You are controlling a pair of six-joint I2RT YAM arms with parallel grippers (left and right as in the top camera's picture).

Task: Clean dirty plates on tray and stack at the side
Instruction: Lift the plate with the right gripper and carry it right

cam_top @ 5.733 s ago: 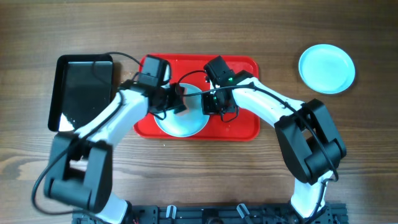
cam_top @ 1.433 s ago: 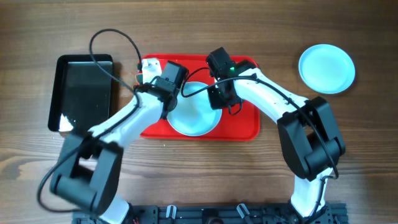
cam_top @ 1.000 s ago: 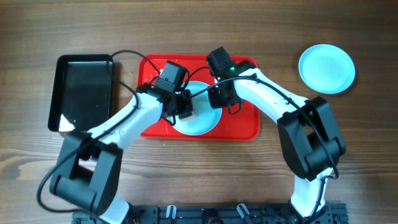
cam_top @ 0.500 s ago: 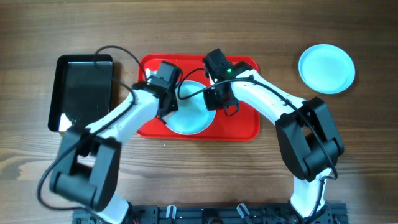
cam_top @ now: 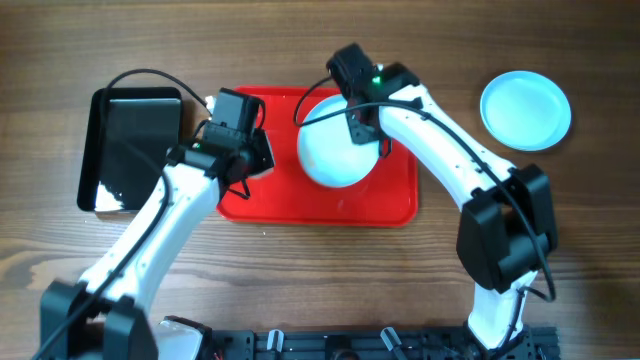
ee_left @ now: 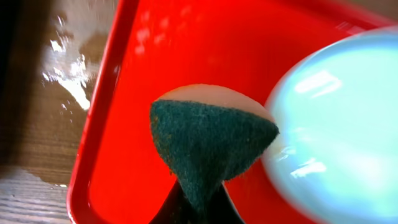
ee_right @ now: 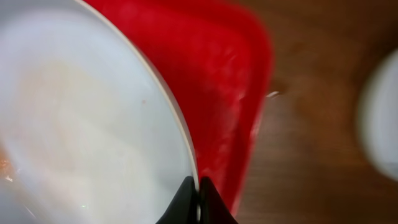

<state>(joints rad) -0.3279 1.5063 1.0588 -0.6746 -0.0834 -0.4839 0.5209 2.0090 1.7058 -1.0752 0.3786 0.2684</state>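
Note:
My right gripper needs to set the pale blue plate, still hanging over the red tray, down and let it go on top of the other plate [cam_top: 526,110] lying on the bare wood.
One pale blue plate [cam_top: 335,155] hangs over the back right part of the red tray [cam_top: 300,200], and my right gripper [cam_top: 368,135] is shut on its rim. The right wrist view shows the plate [ee_right: 81,124] pinched at its edge by the right gripper [ee_right: 198,199], with the tray [ee_right: 224,93] beneath. My left gripper [cam_top: 256,160] is over the tray's left end, shut on a dark green sponge [ee_left: 208,140] with a pale back. The left gripper [ee_left: 199,208] holds it clear of the plate [ee_left: 342,124]. A second plate [cam_top: 525,110] lies on the table at far right.
A black glossy tray [cam_top: 135,150] sits on the wooden table left of the red tray, with a wet patch between them [ee_left: 68,81]. Bare wood lies between the red tray and the far-right plate. Cables loop above both wrists.
My right gripper has carried the plate toward the tray's back right. My left gripper has drawn the sponge off the plate and back to the tray's left end.

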